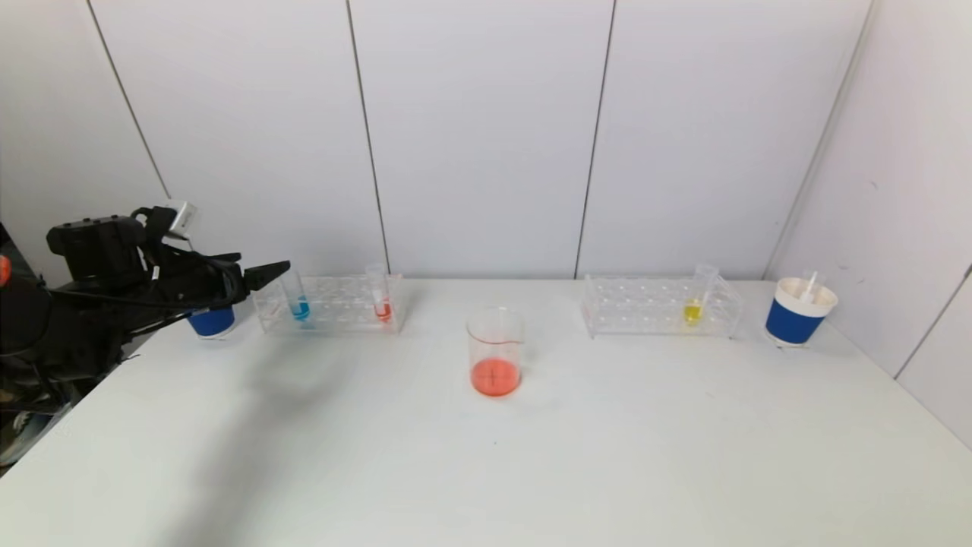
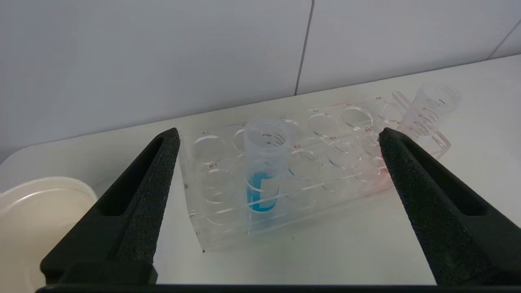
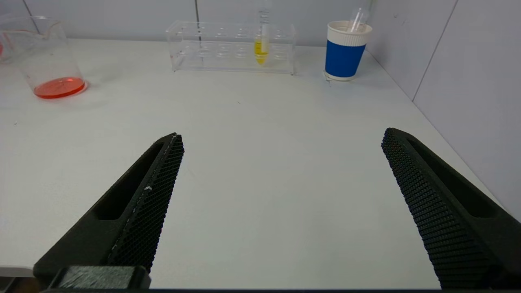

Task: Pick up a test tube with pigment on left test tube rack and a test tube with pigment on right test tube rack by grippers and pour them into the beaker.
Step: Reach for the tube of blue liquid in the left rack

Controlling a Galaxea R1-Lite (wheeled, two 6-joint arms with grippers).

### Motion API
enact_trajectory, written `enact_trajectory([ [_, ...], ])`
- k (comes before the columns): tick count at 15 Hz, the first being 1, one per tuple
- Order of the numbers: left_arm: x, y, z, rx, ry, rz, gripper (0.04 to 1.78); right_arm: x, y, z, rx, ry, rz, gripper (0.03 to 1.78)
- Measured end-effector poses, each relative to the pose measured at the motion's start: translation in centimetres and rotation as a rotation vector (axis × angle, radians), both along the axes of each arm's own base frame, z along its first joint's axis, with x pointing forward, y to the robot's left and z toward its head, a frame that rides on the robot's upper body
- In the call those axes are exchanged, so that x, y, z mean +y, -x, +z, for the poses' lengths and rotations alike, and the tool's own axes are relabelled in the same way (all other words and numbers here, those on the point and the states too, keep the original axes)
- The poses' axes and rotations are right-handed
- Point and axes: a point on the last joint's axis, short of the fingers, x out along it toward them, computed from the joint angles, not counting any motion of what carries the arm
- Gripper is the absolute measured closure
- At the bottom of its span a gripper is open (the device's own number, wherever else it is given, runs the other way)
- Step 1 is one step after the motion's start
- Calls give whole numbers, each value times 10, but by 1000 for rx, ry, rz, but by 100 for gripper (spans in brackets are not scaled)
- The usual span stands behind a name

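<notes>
Next, I move my left gripper to the blue tube in the clear rack and close (image 1: 292, 283) (image 2: 266, 152) it just below the blue tube's rim.
The left clear rack (image 1: 334, 308) holds a tube with blue pigment (image 1: 299, 304) and a tube with red pigment (image 1: 381, 302). My left gripper (image 1: 273, 272) is open, just short of the rack's left end, with the blue tube (image 2: 262, 171) ahead between its fingers and apart from them. The right rack (image 1: 659, 308) holds a tube with yellow pigment (image 1: 694, 304). The beaker (image 1: 495, 353), with red liquid in its bottom, stands between the racks. My right gripper (image 3: 281, 138) is open and empty over the near table, out of the head view; the yellow tube (image 3: 261, 47) is far ahead of it.
A blue and white paper cup (image 1: 797, 311) with a dropper in it stands right of the right rack. Another blue cup (image 1: 211, 322) stands left of the left rack, under my left arm. White walls close the back and right sides.
</notes>
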Motion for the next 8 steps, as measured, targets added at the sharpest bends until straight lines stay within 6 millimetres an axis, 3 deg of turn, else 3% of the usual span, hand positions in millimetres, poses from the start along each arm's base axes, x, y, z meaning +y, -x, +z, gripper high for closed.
enact_trajectory([
  [8, 0, -23, -27, 12, -41, -25, 11, 0, 0, 0, 0, 0, 0, 4],
])
